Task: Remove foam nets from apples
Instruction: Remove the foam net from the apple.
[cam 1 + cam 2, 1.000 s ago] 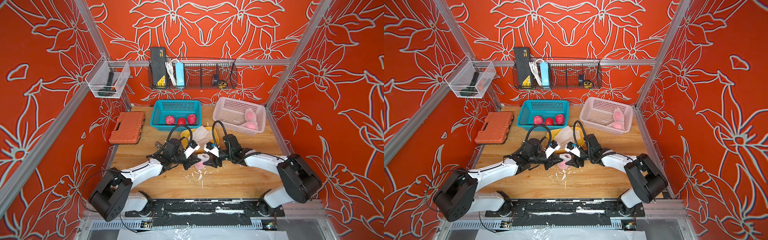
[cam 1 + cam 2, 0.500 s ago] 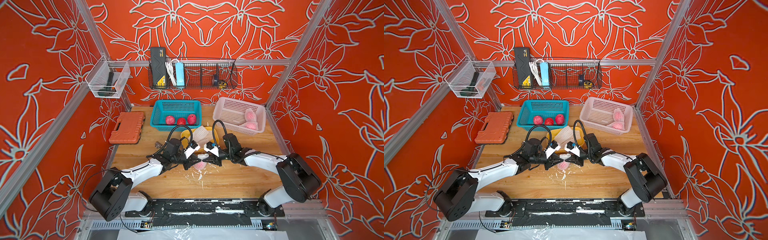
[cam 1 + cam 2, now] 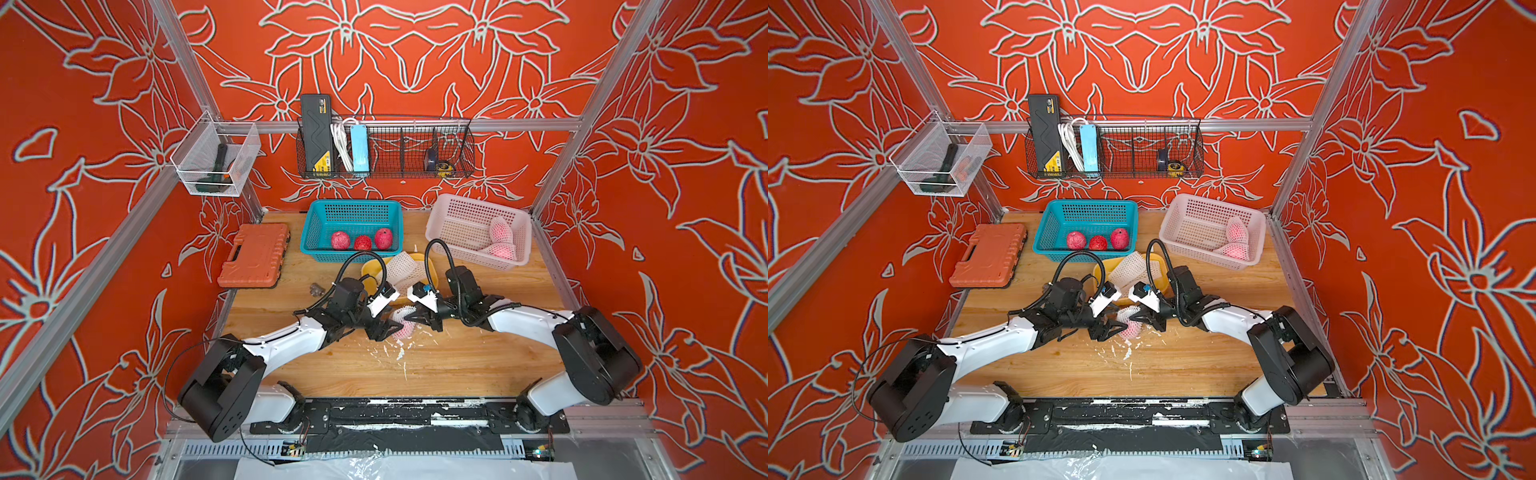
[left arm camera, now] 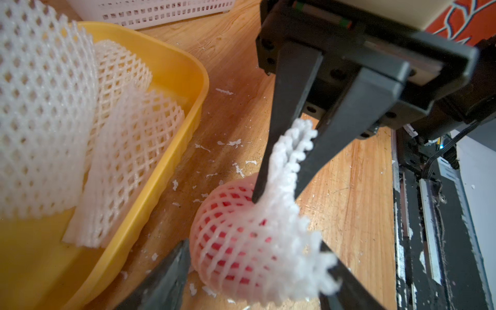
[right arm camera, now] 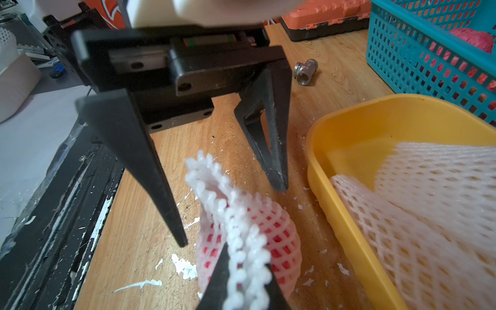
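Note:
I can see my right gripper pinching the net's frilled open end into a closed fold, so I should take the net rim's free part point(image 4: 315, 263) with my left gripper and spread it off the apple.
One apple point(image 3: 405, 329) point(image 4: 230, 241), still in its foam net point(image 5: 279, 236), lies mid-table. My right gripper point(image 3: 415, 319) point(image 5: 243, 284) is shut on the net's frilled open end point(image 4: 292, 150), pulling it into a tail. My left gripper point(image 3: 384, 329) point(image 4: 255, 279) is open, with a finger on each side of the netted apple and not pinching it. Three bare red apples point(image 3: 363, 243) sit in the blue basket point(image 3: 351, 208). Two netted apples point(image 3: 500, 230) lie in the pink basket point(image 3: 461, 208). Empty foam nets point(image 3: 405, 268) fill the yellow tray point(image 4: 188, 88).
An orange tool case point(image 3: 254, 254) lies at the table's left, with a small metal fitting point(image 3: 316, 289) near it. White foam crumbs point(image 3: 395, 353) are scattered in front of the grippers. A wire shelf point(image 3: 386, 149) hangs on the back wall.
The left gripper has opened and let go of the net. The right gripper has shut on the net's frilled end. Both arms stay beside the apple.

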